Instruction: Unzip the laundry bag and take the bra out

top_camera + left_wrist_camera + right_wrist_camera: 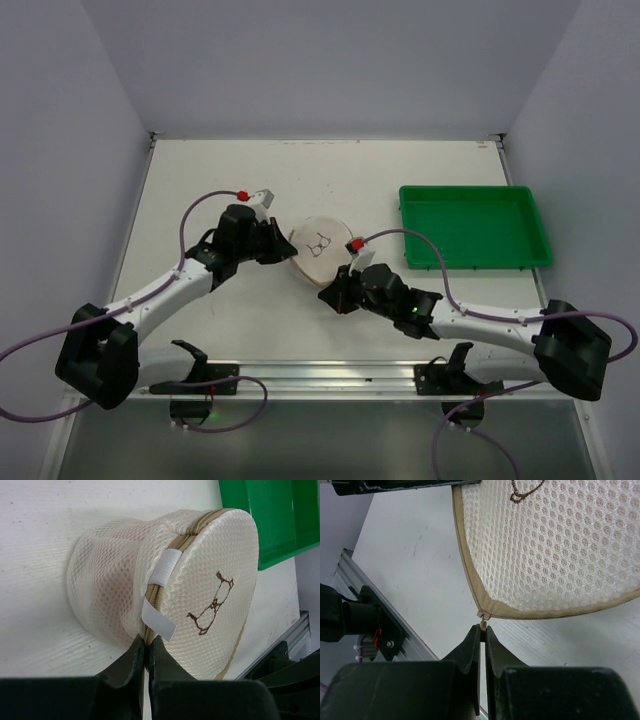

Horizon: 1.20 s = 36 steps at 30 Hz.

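My left gripper holds the laundry bag's beige rim by the white tab, far from the zip pull. It should open and grab the bag's rim closer to the zip pull [468, 578].
The laundry bag [318, 248] is a round white mesh pouch with a beige zip rim and a dark bra sketch on its flat face, in the middle of the table. In the left wrist view the bag [215, 585] fills the frame, and my left gripper [146, 647] is shut on its beige rim below a white tab [159, 625]. My right gripper [483, 630] is shut on the small zip pull [483, 621] at the bag's near rim. The zip looks closed. The bra is hidden inside the mesh.
A green rectangular tray [472, 226] stands to the right of the bag. It also shows in the left wrist view [270, 515]. An aluminium rail [330, 375] runs along the table's near edge between the arm bases.
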### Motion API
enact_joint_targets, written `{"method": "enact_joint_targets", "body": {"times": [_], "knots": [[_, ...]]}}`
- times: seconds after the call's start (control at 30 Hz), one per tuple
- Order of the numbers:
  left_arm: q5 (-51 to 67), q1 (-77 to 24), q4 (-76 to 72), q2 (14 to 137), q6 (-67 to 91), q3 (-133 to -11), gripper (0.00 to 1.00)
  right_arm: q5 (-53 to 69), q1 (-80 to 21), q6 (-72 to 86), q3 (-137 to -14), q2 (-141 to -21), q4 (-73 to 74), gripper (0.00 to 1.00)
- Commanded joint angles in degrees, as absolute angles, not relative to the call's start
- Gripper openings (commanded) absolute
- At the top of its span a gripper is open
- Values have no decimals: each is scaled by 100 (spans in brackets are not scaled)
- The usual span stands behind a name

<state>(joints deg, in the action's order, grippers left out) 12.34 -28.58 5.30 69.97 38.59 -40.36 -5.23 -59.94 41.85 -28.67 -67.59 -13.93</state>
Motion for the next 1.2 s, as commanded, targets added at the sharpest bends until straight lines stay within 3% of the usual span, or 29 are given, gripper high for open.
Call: {"method": "enact_joint_targets", "body": {"times": [0.0, 0.13, 0.17, 0.23, 0.27, 0.37, 0.67, 0.9, 1.03, 1.17], "knots": [[896, -2365, 482, 7145, 3120, -4535, 6, -308, -6056, 4298, -3093, -6881, -1257, 0], [896, -2347, 712, 6997, 3181, -4579, 35, -272, -6056, 4289, -3418, -7163, -1283, 0], [905, -2347, 764, 6944, 3312, -4562, 52, -264, -6064, 4263, -3523, -7285, -1301, 0], [870, -2347, 957, 6699, 3488, -4448, 69, -264, -6056, 4245, -3647, -7409, -1353, 0], [870, -2355, 1010, 6610, 3689, -4378, 82, -255, -6056, 4236, -3752, -7470, -1362, 0], [861, -2355, 1116, 6092, 4146, -3974, 93, -176, -6064, 4219, -3980, -7707, -1424, 0], [1055, -2794, 564, 4773, 5245, -2638, 93, -35, -6056, 4157, -4403, -8200, -1564, 0], [677, -3261, -359, 5000, 5546, -2452, 89, 132, -6056, 4219, -4289, -8279, -1687, 0], [686, -3357, -597, 5413, 5625, -2470, 83, 79, -6056, 4219, -4193, -8183, -1679, 0], [668, -3445, -905, 5686, 5660, -2470, 68, 70, -6056, 4228, -4105, -8112, -1635, 0]]}}
